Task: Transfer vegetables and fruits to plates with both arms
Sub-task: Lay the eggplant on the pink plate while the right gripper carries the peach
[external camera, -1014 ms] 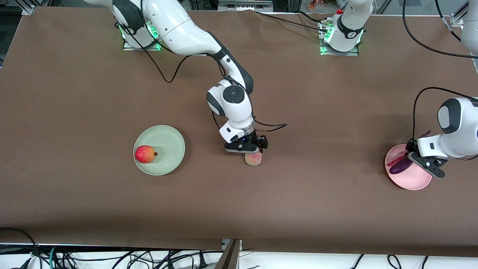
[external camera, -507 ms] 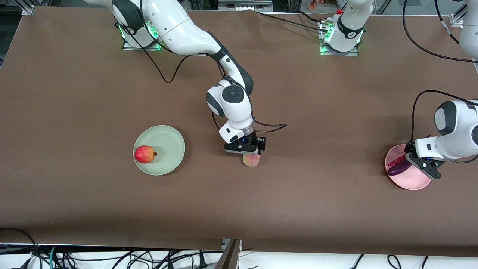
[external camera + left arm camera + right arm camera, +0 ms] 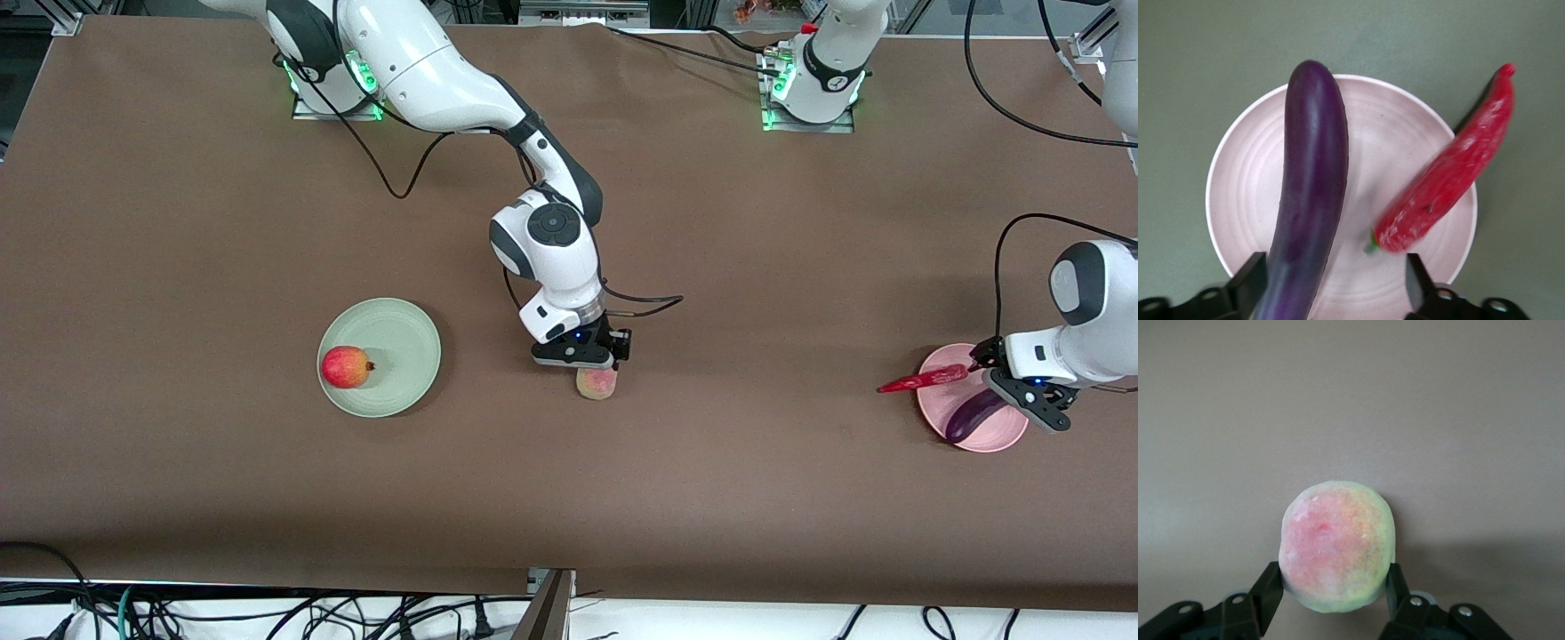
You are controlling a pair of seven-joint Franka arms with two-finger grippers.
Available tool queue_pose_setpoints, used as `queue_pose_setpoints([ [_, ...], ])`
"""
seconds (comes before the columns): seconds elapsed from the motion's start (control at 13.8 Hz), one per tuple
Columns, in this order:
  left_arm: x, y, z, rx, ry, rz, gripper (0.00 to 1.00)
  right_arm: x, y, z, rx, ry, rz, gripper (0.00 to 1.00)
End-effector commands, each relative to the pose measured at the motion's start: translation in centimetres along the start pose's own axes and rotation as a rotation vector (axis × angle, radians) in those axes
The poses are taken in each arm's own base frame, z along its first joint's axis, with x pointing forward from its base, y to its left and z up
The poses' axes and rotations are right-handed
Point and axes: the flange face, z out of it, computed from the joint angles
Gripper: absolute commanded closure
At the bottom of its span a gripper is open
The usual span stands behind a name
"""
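I need to release the peach with my right gripper on the pale green plate (image 3: 390, 345) next to the round red fruit. The peach is now low over the table's middle.
My right gripper (image 3: 582, 356) is shut on the fuzzy yellowish-pink peach (image 3: 597, 384) low over the middle of the table; its fingers press both sides of the peach (image 3: 1337, 547). The round red fruit (image 3: 345, 367) lies on the pale green plate (image 3: 404, 342). My left gripper (image 3: 1022, 391) is open just over the pink plate (image 3: 996, 440). The purple eggplant (image 3: 973, 416) lies on that plate, beside one finger (image 3: 1250, 281). The red chili (image 3: 920, 380) rests with its stem on the plate and its tip out over the rim. In the left wrist view the eggplant (image 3: 1310, 193) and chili (image 3: 1451, 173) lie side by side.
The brown table runs wide between the two plates. The pink plate (image 3: 1238, 193) sits near the left arm's end of the table. Black cables trail from both arms, one on the table beside the right gripper (image 3: 645, 302).
The left gripper has let go of the eggplant, which now lies on the pink plate nearer the front camera. The chili has swung out over the rim. The right gripper barely shifted with the peach.
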Motion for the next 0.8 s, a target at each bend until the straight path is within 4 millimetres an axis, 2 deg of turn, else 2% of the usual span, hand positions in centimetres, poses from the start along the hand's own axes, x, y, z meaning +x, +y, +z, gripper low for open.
queue_pose_setpoints([
  [0.0,2.9,2.1,-6.0,-0.018,-0.034,0.068,0.0,3.2,1.0,-3.4,-0.045,-0.003,-0.021,0.52],
  [0.14,5.6,4.7,-10.2,-0.035,-0.049,0.046,0.0,6.0,3.3,-5.4,-0.099,-0.05,-0.071,0.52],
  [0.22,6.9,6.2,-11.8,-0.056,-0.067,0.008,0.0,7.5,5.2,-6.2,-0.119,-0.071,-0.09,0.52],
  [0.43,10.4,9.7,-16.1,-0.099,-0.099,-0.094,0.0,11.3,11.9,-8.7,-0.114,-0.136,-0.162,0.52],
  [0.58,12.5,12.2,-18.5,-0.1,-0.093,-0.153,0.0,12.9,16.9,-10.2,-0.117,-0.182,-0.216,0.52],
  [0.72,14.3,15.0,-21.6,-0.08,-0.093,-0.25,0.0,12.4,20.9,-11.5,-0.129,-0.228,-0.254,0.52],
])
